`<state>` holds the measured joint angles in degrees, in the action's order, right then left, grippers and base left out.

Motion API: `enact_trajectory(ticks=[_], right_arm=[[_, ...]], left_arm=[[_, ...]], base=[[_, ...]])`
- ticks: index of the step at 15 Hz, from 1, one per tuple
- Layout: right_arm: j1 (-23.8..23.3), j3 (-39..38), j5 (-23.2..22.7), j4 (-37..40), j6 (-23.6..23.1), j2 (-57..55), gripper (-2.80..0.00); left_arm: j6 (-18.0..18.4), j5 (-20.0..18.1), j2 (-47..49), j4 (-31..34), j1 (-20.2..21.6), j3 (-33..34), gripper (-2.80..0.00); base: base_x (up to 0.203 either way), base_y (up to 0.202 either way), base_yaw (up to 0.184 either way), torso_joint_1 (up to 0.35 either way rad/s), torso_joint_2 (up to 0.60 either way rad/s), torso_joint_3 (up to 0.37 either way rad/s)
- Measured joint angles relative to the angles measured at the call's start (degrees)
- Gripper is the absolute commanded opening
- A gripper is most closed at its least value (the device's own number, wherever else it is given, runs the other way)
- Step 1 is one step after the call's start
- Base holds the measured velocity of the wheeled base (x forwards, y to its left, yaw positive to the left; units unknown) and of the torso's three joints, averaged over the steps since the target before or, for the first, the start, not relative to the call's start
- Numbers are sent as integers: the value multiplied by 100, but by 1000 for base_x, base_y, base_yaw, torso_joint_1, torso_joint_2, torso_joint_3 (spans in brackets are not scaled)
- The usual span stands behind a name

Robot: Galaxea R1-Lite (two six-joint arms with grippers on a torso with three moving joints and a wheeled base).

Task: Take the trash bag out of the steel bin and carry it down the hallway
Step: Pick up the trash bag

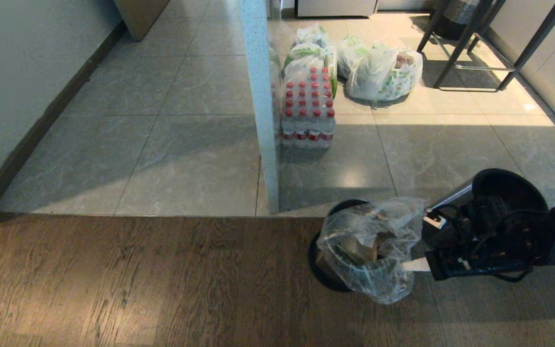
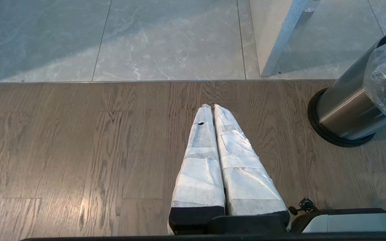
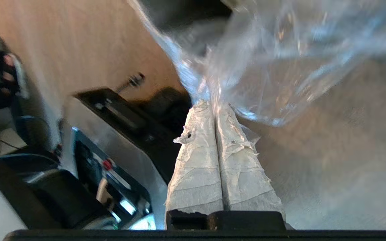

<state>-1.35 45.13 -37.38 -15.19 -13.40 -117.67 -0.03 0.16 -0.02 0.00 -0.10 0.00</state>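
Note:
I should back off and grab the film nearer the steel bin's opening [image 1: 389,263], because my right gripper's fingers pinch only the loose edge of the trash bag.
The trash bag [image 1: 369,246], clear and crinkly with brown cardboard inside, lines the steel bin, and my right gripper [image 1: 406,265] is shut on its edge. The wrist view shows the film [image 3: 263,67] stretched away from the pinched fingertips [image 3: 213,104]. The steel bin [image 1: 451,198] stands on the wood floor. In the head view it slants from a black foot ring [image 1: 317,262] to a black-rimmed mouth [image 1: 508,180] behind my right wrist. The bag drapes in front of the bin's side [image 2: 347,103]. My left gripper [image 2: 212,106] is shut and empty, low over the wood planks left of the bin.
A white partition [image 1: 263,120] ends at the tile edge. Behind it sit a pack of red-capped water bottles [image 1: 308,108] and white grocery bags [image 1: 383,72]. Dark furniture legs [image 1: 470,48] stand at the far right. The tiled hallway floor [image 1: 162,144] runs along a wall with a dark baseboard [image 1: 41,123].

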Motion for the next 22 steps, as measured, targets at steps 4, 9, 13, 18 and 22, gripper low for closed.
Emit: enact_trajectory(ticks=[4, 9, 13, 18, 22], right_arm=[[138, 336, -164, 21, 196, 122, -280], [273, 407, -198, -55, 282, 114, -280], [133, -72, -30, 120, -196, 221, -280], [-335, -258, 577, 1034, -1526, 175, -280], [-336, -197, 635, 826, -2059, -190, -280]], left_arm=[[-3, 2, 0, 0, 0, 0, -280], [-2, -2, 0, 0, 0, 0, -280], [-3, 0, 0, 0, 0, 0, -280], [-4, 0, 0, 0, 0, 0, -280], [-4, 0, 0, 0, 0, 0, -280]], base=[[0, 0, 0, 0, 0, 0], [0, 0, 0, 0, 0, 0], [0, 0, 0, 0, 0, 0], [0, 0, 0, 0, 0, 0], [0, 0, 0, 0, 0, 0]])
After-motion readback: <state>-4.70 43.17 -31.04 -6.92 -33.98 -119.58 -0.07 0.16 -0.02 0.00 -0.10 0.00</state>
